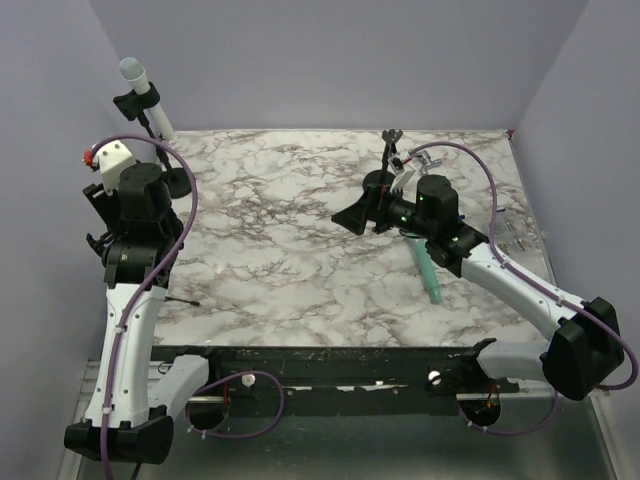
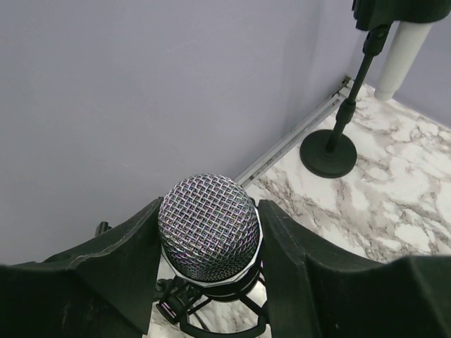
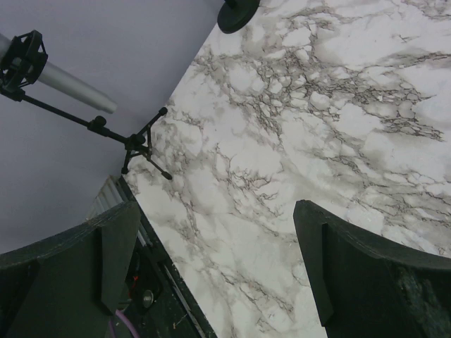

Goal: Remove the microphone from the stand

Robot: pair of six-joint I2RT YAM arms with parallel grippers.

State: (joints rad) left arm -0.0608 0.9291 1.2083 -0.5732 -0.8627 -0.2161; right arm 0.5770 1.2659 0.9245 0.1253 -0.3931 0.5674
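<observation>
Next, I release the microphone from my left gripper into my right gripper's grasp, above the front middle of the marble table [image 1: 311, 282].
A microphone with a silver mesh head [image 2: 208, 224] sits in a black shock mount [image 2: 201, 310] on a small tripod stand. My left gripper [image 2: 210, 208] has one finger on each side of the mesh head, both touching it. The right wrist view shows the tripod [image 3: 141, 144], the shock mount [image 3: 22, 56] and the microphone's pale barrel [image 3: 74, 88]; its head is out of frame there. One tripod leg [image 1: 185, 298] pokes out beside my left arm. My right gripper [image 1: 352, 215] [image 3: 215, 211] is open and empty above the middle of the marble table.
A second, white microphone [image 1: 140, 85] [image 2: 403, 49] stands on a round-based stand [image 1: 178, 180] [image 2: 328, 151] at the back left, close to my left arm. A teal pen-like object [image 1: 430, 275] lies under my right arm. A small black stand [image 1: 392, 140] stands behind it. The left wall is close.
</observation>
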